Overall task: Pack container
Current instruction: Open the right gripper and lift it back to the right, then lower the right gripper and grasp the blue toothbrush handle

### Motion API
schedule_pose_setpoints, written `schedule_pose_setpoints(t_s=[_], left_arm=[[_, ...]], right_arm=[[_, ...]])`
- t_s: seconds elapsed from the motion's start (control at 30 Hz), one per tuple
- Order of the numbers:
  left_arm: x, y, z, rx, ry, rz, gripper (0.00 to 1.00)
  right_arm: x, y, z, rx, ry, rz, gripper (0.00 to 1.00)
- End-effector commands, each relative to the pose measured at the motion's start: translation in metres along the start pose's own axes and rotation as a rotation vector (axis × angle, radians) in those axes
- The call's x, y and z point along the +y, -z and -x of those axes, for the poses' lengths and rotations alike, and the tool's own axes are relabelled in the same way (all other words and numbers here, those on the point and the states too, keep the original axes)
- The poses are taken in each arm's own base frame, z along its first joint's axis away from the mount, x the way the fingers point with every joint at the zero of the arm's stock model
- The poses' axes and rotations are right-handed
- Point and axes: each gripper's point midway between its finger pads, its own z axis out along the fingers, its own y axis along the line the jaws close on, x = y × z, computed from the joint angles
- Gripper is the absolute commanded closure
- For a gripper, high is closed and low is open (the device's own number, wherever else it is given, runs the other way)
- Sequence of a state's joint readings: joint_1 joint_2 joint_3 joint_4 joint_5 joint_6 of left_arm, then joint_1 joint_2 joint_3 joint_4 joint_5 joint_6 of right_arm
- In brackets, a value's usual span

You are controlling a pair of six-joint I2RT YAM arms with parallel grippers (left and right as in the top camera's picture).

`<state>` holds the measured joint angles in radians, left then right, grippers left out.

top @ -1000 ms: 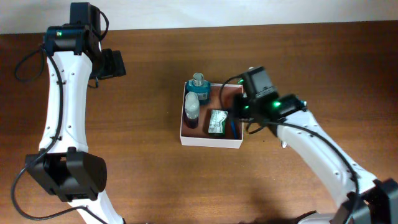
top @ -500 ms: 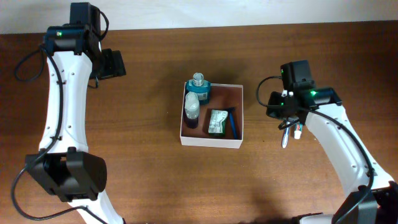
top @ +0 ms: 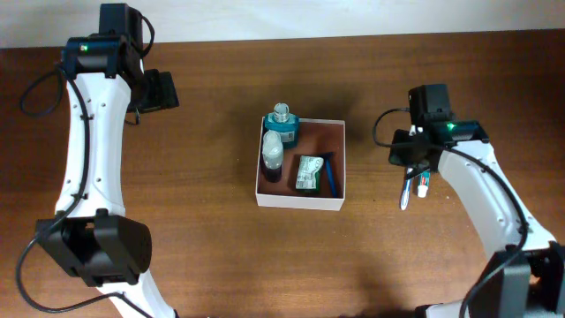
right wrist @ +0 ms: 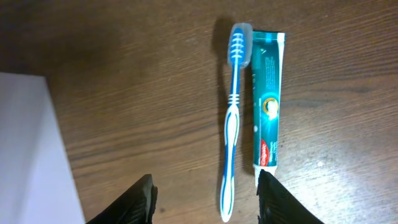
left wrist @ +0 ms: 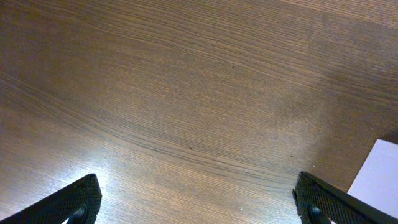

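My right gripper needs to next go to the toothbrush's upper handle [top: 408, 174] [right wrist: 232, 117], just below the toothbrush's thin neck. It should close there and leave the toothpaste tube beside it.
The container [top: 300, 200] is a square white-walled box with a reddish-brown inside at the table's middle. It holds a teal-capped bottle [top: 282, 124], a white-capped dark bottle [top: 273, 159], a green packet [top: 308, 172] and a blue stick [top: 329, 177]. My right gripper [top: 411, 162] is open and empty above a blue-and-white toothbrush [right wrist: 232, 118] and a teal toothpaste tube [right wrist: 267, 102] lying side by side on the table right of the container. The container's wall [right wrist: 28, 149] shows in the right wrist view. My left gripper [top: 157, 91] is open and empty at the far left.
The wooden table [top: 203, 247] carries nothing else. A white corner of the container [left wrist: 379, 177] shows at the right edge of the left wrist view. A pale wall runs along the back edge [top: 353, 18].
My right gripper has moved from over the container's right side out to the right and now hangs over the toothbrush and toothpaste tube. The left arm has not moved.
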<state>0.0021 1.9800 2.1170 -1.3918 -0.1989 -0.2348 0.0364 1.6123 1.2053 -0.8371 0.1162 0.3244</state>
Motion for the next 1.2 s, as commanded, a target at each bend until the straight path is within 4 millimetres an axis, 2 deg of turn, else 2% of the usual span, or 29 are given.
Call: schedule_pose_setpoints(t_s=[0.0, 0.2, 0.53, 0.83, 1.17], left_arm=[[0.003, 0.015, 0.004, -0.041, 0.002, -0.002, 0.01], [0.003, 0.015, 0.004, -0.041, 0.002, -0.002, 0.01], [0.003, 0.015, 0.004, -0.041, 0.002, -0.002, 0.01], [0.003, 0.015, 0.004, -0.041, 0.002, -0.002, 0.01], [0.003, 0.015, 0.004, -0.041, 0.002, -0.002, 0.01]], right_arm=[[-0.012, -0.014, 0.001, 0.02, -0.009, -0.04, 0.54], [-0.02, -0.042, -0.005, 0.084, -0.021, -0.067, 0.53], [-0.02, -0.083, -0.016, 0.157, -0.01, -0.089, 0.53], [-0.019, -0.092, -0.017, 0.161, -0.011, -0.086, 0.53], [-0.034, -0.1, -0.021, 0.178, -0.049, -0.097, 0.52]])
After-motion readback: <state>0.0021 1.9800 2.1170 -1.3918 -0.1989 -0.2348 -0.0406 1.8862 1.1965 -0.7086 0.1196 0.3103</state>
